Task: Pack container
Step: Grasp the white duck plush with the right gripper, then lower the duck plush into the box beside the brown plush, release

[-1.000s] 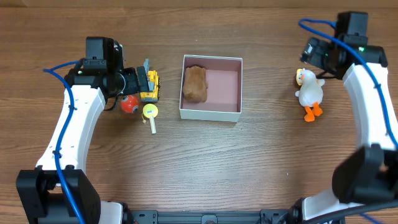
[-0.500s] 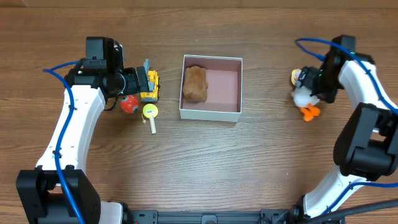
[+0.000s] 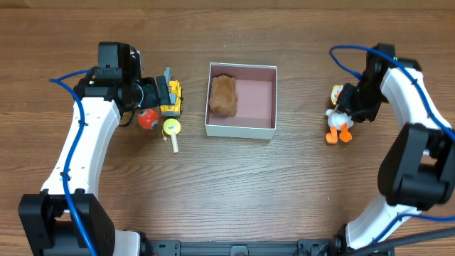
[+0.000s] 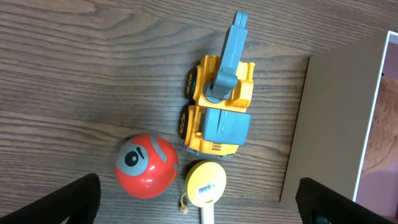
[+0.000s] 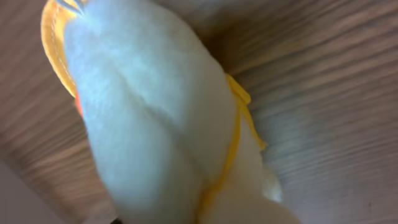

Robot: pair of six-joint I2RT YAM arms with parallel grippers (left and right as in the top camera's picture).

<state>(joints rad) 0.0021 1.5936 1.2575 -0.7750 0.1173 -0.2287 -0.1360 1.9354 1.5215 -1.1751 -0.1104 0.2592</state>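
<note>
The white plush duck, now held beside the container, will be let go by my right gripper on the container's empty pink bottom beside the brown plush (image 3: 259, 104).
The container (image 3: 240, 130), a shallow box with white walls and a pink inside, sits mid-table with a brown plush (image 3: 223, 96) in its left half. A white plush duck (image 3: 337, 117) with orange feet is right of the box, and my right gripper (image 3: 353, 104) is shut on its body. In the right wrist view the duck (image 5: 155, 124) fills the frame and hides the fingers. My left gripper (image 3: 161, 97) hangs open over a yellow toy truck (image 4: 219, 112), a red ball (image 4: 146, 166) and a yellow round paddle toy (image 4: 205, 185), holding nothing. The box's side wall (image 4: 323, 124) shows at right.
The three small toys cluster just left of the box, the yellow truck (image 3: 171, 98) nearest it. Blue cables loop off both arms. Bare wooden tabletop lies between the box and the duck and along the front.
My right arm came down onto the duck and its jaws closed on it. The duck has shifted left and tilted. The left arm and its toys have not moved.
</note>
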